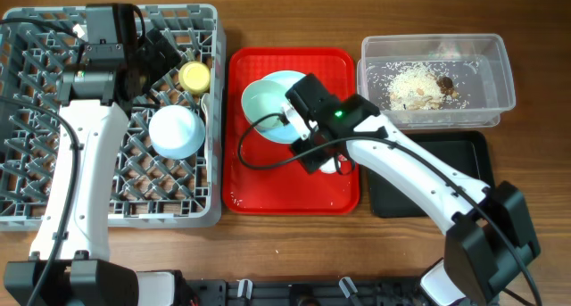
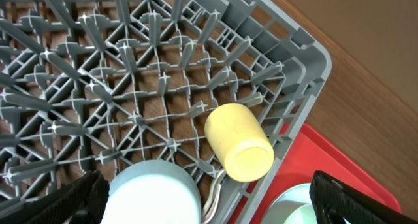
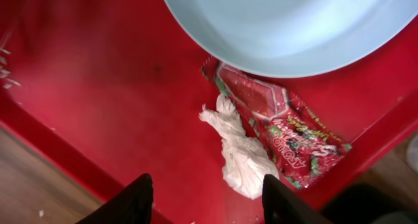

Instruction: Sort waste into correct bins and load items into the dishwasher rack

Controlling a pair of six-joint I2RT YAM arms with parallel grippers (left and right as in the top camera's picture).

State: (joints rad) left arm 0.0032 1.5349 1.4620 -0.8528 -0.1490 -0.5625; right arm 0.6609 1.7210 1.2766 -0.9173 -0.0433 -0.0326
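Next, my right gripper grabs the wider end (image 1: 329, 166) (image 3: 242, 161) of the crumpled white tissue, beside the red printed wrapper on the red tray.
The grey dishwasher rack (image 1: 53, 177) holds the upturned pale bowl (image 1: 175, 131), the yellow cup (image 1: 194, 76) upside down and a white utensil (image 2: 212, 194) by the rack wall. My left gripper (image 2: 206, 204) is open above the bowl (image 2: 153, 191) and cup (image 2: 238, 141). The light blue plate (image 1: 266, 99) lies on the red tray (image 1: 268, 186). My right gripper (image 3: 206, 198) is open just above the tray, the crumpled white tissue (image 3: 240, 155) by its right finger, the red printed wrapper (image 3: 287, 129) beside it, under the plate's edge (image 3: 287, 28). The clear tub (image 1: 495, 83) holds rice scraps (image 1: 417, 85).
The black tray (image 1: 464, 159) sits right of the red tray, below the clear tub. My right arm reaches across it to the red tray. Bare wooden table lies along the front edge and beyond the tub.
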